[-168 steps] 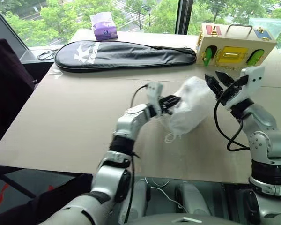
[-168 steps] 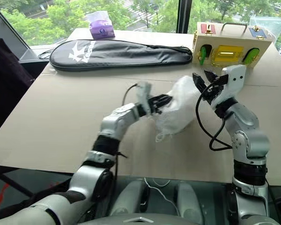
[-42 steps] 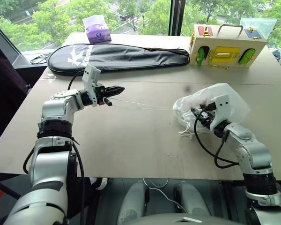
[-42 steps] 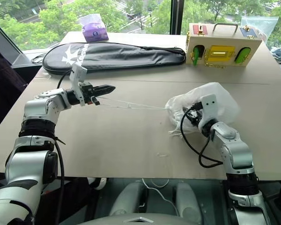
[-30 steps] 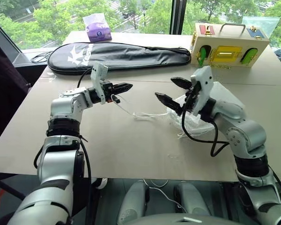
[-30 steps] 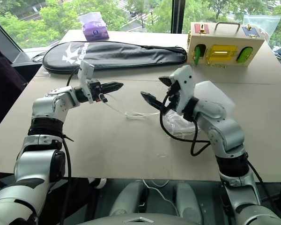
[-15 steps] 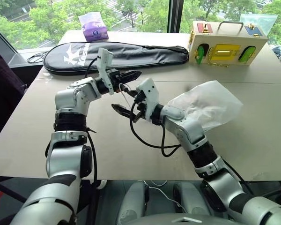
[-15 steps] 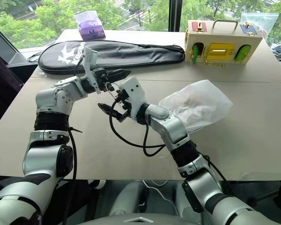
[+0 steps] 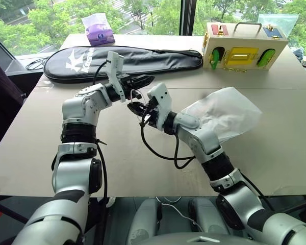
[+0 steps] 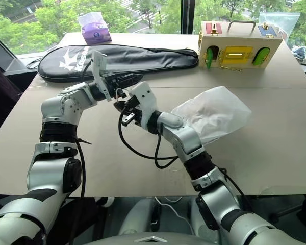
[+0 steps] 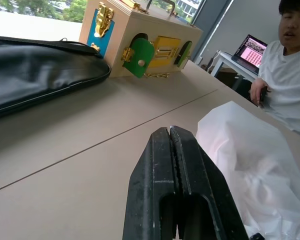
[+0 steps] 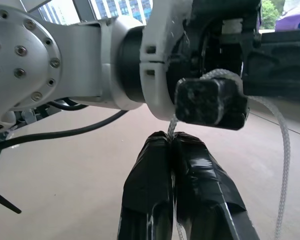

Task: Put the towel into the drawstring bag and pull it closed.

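The cord's loop hangs from my left gripper, far strand outside my right gripper's fingers, so my right gripper should open and take both strands (image 12: 172, 127).
The drawstring bag (image 9: 223, 112) lies bulging on the table at the right, its mouth toward my right arm; it also shows in the left wrist view (image 11: 250, 165). The towel is hidden. My left gripper (image 9: 147, 79) is held above the table's middle, shut, with the bag's white cord (image 12: 284, 145) looping down from it. Just below and in front of it, my right gripper (image 9: 134, 107) is shut on the same cord; in the right wrist view the strand runs between its closed fingertips (image 12: 160, 150).
A long black racket case (image 9: 122, 58) lies across the back of the table. A wooden latch box (image 9: 245, 48) stands at the back right, a purple tissue pack (image 9: 98, 29) at the back left. A person (image 11: 290, 85) sits beyond the table's right side.
My right gripper has swung left from the bag to just under the left gripper and has shut on the cord. The left gripper has stayed shut and moved up and to the side.
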Motion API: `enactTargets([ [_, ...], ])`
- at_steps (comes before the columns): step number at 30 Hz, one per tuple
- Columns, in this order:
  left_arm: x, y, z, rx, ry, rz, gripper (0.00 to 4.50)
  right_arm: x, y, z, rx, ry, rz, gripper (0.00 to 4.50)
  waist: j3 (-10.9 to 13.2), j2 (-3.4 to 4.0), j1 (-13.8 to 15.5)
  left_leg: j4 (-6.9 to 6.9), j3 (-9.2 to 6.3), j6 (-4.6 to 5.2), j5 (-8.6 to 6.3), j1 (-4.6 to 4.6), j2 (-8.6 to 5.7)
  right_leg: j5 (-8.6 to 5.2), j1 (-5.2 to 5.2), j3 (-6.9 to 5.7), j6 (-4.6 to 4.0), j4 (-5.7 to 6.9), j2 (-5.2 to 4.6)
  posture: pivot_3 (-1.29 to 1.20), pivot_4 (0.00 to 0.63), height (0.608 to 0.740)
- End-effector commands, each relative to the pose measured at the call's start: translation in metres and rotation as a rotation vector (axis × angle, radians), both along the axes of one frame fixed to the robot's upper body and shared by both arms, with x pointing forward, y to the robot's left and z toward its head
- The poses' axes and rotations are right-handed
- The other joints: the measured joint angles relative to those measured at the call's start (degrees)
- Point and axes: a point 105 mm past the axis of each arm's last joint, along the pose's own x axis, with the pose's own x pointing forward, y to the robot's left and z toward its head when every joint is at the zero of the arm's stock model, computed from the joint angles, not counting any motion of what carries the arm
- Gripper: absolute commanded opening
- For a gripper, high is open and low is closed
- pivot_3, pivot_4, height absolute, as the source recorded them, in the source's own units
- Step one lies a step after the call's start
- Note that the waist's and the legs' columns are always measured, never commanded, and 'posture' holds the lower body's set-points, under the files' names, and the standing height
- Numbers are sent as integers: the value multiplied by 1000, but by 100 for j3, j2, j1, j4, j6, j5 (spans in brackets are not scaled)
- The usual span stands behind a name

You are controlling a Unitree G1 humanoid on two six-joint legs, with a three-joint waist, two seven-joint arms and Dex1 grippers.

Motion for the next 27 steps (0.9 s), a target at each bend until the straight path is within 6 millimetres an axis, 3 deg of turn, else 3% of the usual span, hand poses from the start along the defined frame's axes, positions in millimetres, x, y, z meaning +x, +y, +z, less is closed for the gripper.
enactTargets([
  [1, 1, 3, 8, 30, -59, 5, 0, -20, -3, 27, 75, -50, 85, 57, 0, 0, 2, -2, 0, 0, 0, 0, 0, 0, 0, 0, 0, -1, -1, 0, 150, 740],
  [7, 0, 9, -2, 103, -77, -7, 0, -30, -21, 47, 136, -59, 118, 57, 0, 0, 6, -3, 0, 1, 0, 0, -4, 0, 0, -1, 0, 0, -4, 0, 150, 740],
  [13, -5, 17, -5, 174, -109, -53, 0, -20, -42, 43, 118, -39, 48, 57, 0, 0, 2, -8, 0, 2, -1, 0, -4, 0, -1, -1, 0, -1, -3, 0, 150, 740],
  [19, -15, 16, 8, 76, -52, -157, 0, 11, -61, 18, 19, 1, -131, 57, 0, 0, 0, -8, 0, 15, -8, 0, -7, 0, -1, -1, 0, -1, -2, 0, 150, 740],
  [27, -11, 25, 28, -64, -19, -116, 0, 13, -68, -23, -162, 18, -155, 57, 0, -1, -5, -8, -1, 14, -6, 0, -5, 0, -1, -2, 0, 0, 1, 0, 150, 740],
])
